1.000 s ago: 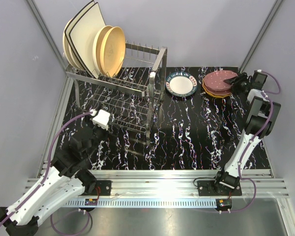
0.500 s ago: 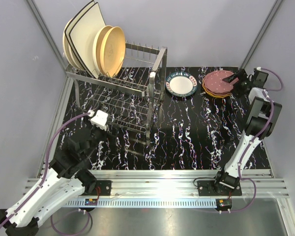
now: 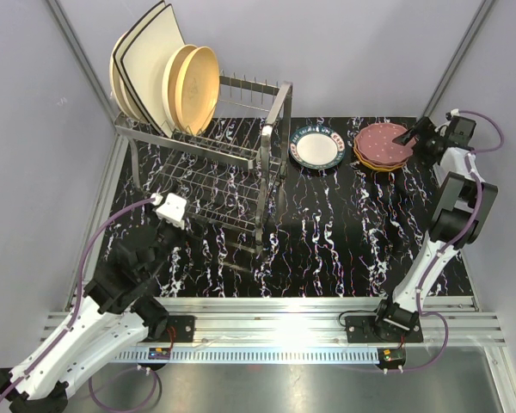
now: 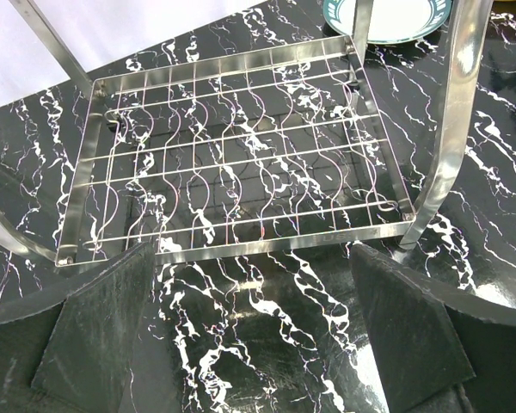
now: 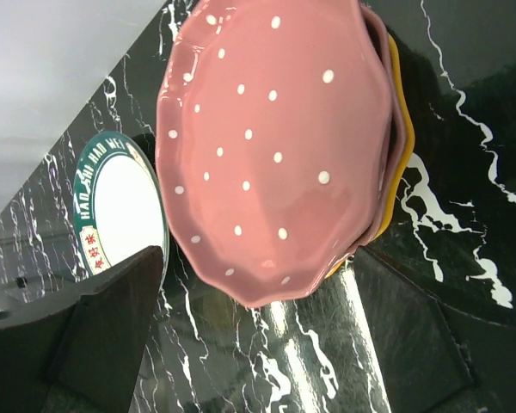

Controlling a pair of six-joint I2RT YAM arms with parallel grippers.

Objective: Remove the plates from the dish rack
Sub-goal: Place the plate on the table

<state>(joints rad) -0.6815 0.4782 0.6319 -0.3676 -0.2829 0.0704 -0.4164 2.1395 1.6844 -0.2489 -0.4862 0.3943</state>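
Observation:
The near edge (image 3: 181, 115) of the outermost yellow round plate, the one beside the upper level's empty slots, should be grabbed next by my left gripper.
The dish rack (image 3: 241, 163) stands at the back left, holding cream square plates (image 3: 142, 64) and yellow round plates (image 3: 193, 86) upright in its upper tier. A white plate with a dark patterned rim (image 3: 316, 148) lies flat on the table and also shows in the right wrist view (image 5: 125, 215). A maroon dotted plate (image 5: 275, 146) tops a stack (image 3: 382, 146) over an orange plate (image 5: 400, 129). My right gripper (image 5: 258, 344) is open and empty, at the stack's right edge. My left gripper (image 4: 258, 335) is open and empty before the rack's lower tier (image 4: 241, 155), which holds nothing.
The black marbled table (image 3: 344, 232) spreads between rack and arms. Grey walls close the back and sides. An aluminium rail (image 3: 275, 327) runs along the near edge. The rack's end handle (image 4: 451, 129) stands close to my left gripper's right finger.
My right gripper has drawn back a little to the right, away from the maroon stack. The left arm has shifted slightly left. The top maroon plate has settled flat onto the stack; the other plates have not moved.

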